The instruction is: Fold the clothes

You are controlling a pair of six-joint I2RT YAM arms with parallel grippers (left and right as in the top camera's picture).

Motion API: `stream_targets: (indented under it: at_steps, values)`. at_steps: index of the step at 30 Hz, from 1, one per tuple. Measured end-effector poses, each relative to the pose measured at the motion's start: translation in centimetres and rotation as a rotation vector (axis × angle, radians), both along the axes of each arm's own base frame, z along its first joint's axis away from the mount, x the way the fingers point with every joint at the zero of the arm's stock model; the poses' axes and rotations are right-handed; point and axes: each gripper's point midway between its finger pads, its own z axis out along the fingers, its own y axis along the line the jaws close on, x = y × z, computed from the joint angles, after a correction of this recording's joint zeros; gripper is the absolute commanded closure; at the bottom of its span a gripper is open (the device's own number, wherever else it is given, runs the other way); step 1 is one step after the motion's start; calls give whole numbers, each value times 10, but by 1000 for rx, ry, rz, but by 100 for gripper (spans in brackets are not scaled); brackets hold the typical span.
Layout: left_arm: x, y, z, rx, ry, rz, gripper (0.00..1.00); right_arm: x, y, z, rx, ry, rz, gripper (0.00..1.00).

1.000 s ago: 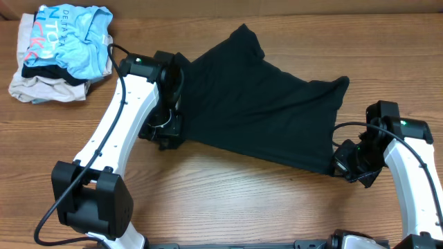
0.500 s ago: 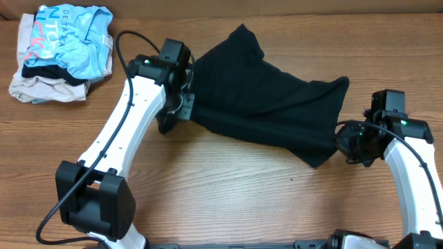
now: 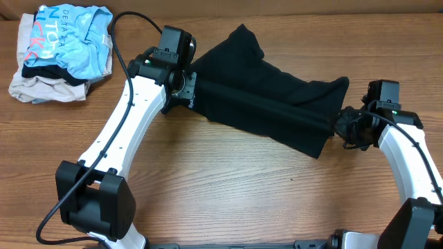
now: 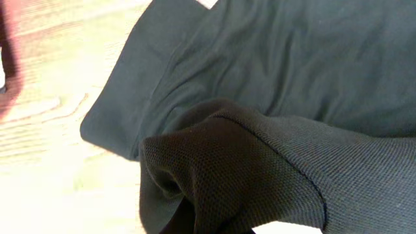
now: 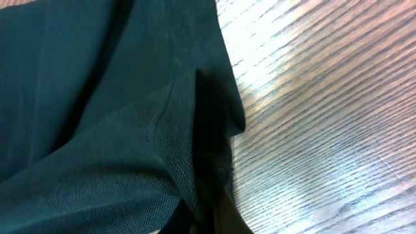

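Observation:
My left gripper will release the black T-shirt's shoulder end after drawing it back toward my base and lowering it.
The black T-shirt (image 3: 270,97) lies across the middle of the wooden table, its near edge lifted and stretched taut between my two grippers. My left gripper (image 3: 188,93) is shut on the shirt's shoulder end, which bunches up in the left wrist view (image 4: 247,169). My right gripper (image 3: 340,126) is shut on the shirt's right hem corner, seen as a fold in the right wrist view (image 5: 175,149). A flap of fabric hangs below the taut edge near the right gripper. The fingertips are hidden by fabric in both wrist views.
A pile of other clothes sits at the far left corner: a light blue shirt (image 3: 73,31) with pink and white lettering on top of a beige garment (image 3: 41,88). Bare wooden table (image 3: 228,187) lies in front of the black shirt.
Both grippers have lifted the shirt's near edge and carried it away from the table's front, toward the far side, folding the lower part over the rest.

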Motion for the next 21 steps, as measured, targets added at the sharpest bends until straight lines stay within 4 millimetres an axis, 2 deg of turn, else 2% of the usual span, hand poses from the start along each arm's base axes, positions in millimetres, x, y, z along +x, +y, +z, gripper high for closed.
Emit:
stream_targets:
  at_steps: [3,5,10,18,21]
  values:
    - [-11,5,1,16,52,4,96,-2,3,7,15,13,22,96]
    - [-18,9,11,26,82,9,96,2,4,24,15,-2,40,96]
    - [-19,12,68,18,45,13,96,13,5,85,-5,-91,87,96]
    - [-32,17,143,17,-39,-17,96,8,6,174,-56,-230,130,96]
    - [-34,20,180,16,-125,-20,96,5,4,214,-90,-299,132,96]
